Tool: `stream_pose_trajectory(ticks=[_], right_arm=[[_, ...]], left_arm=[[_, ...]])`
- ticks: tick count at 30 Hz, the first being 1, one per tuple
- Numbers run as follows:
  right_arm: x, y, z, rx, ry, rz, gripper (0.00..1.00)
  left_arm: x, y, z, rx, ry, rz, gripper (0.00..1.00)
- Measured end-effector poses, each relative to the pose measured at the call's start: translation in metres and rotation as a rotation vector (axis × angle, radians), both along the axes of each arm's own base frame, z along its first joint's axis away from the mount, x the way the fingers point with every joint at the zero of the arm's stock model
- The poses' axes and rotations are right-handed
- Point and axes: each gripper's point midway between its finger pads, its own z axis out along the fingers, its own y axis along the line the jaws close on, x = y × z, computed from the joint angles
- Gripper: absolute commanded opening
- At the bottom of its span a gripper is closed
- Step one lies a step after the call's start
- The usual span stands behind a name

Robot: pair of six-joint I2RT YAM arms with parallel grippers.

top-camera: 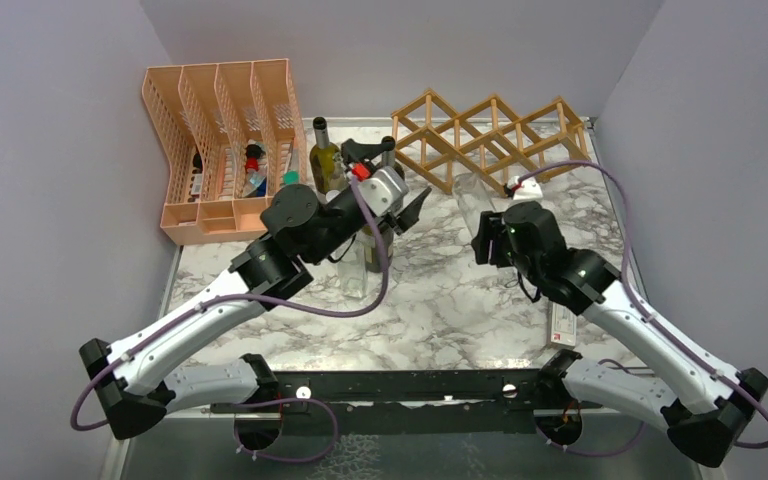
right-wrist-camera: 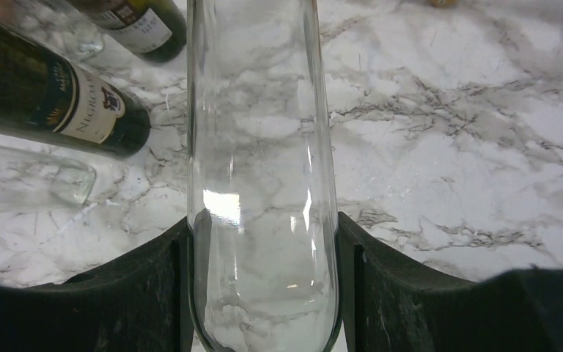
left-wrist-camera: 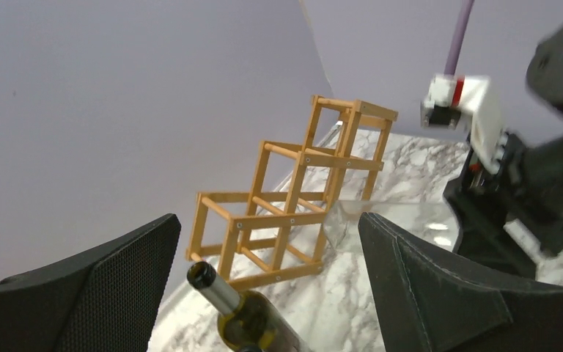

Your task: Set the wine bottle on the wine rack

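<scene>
I will set the clear bottle in the wine rack's low opening (top-camera: 449,165), toward the green wine bottle, using my right gripper.
The light wood wine rack (top-camera: 490,140) stands at the back right; it also shows in the left wrist view (left-wrist-camera: 293,198). My right gripper (top-camera: 482,238) is shut on a clear glass bottle (top-camera: 475,200), in front of the rack. In the right wrist view the clear bottle (right-wrist-camera: 260,147) fills the gap, with both fingers (right-wrist-camera: 139,293) touching its sides. My left gripper (top-camera: 400,182) is open and holds nothing. In the left wrist view an olive-green bottle (left-wrist-camera: 245,319) with a grey neck sits low between the fingers (left-wrist-camera: 81,293), apart from them.
A peach mesh file organizer (top-camera: 220,150) stands at the back left with small items inside. A green wine bottle (top-camera: 323,155) stands beside it. Two dark labelled bottles (right-wrist-camera: 59,103) and another clear bottle (right-wrist-camera: 29,183) lie to the left in the right wrist view. Walls close in on three sides.
</scene>
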Motion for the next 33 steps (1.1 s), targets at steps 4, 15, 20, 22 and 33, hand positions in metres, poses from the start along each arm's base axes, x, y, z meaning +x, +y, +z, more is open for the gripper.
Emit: stream_pose_trajectory(ticks=[4, 15, 20, 22, 33], right_arm=[[0.009, 0.011, -0.039, -0.012, 0.052, -0.002, 0.01], [0.051, 0.042, -0.091, 0.007, 0.086, -0.045, 0.01], [0.072, 0.038, -0.113, 0.000, 0.118, -0.103, 0.01], [0.079, 0.034, -0.119, -0.004, 0.124, -0.123, 0.01], [0.109, 0.025, -0.114, 0.017, 0.063, -0.163, 0.01]], left_arm=[[-0.004, 0.023, 0.001, -0.109, 0.140, 0.064, 0.99], [-0.003, 0.076, -0.061, -0.161, 0.344, 0.288, 0.99], [-0.007, 0.089, -0.054, -0.195, 0.332, 0.310, 0.99], [-0.008, 0.092, -0.052, -0.203, 0.327, 0.313, 0.99], [-0.008, 0.094, -0.061, -0.186, 0.328, 0.321, 0.99]])
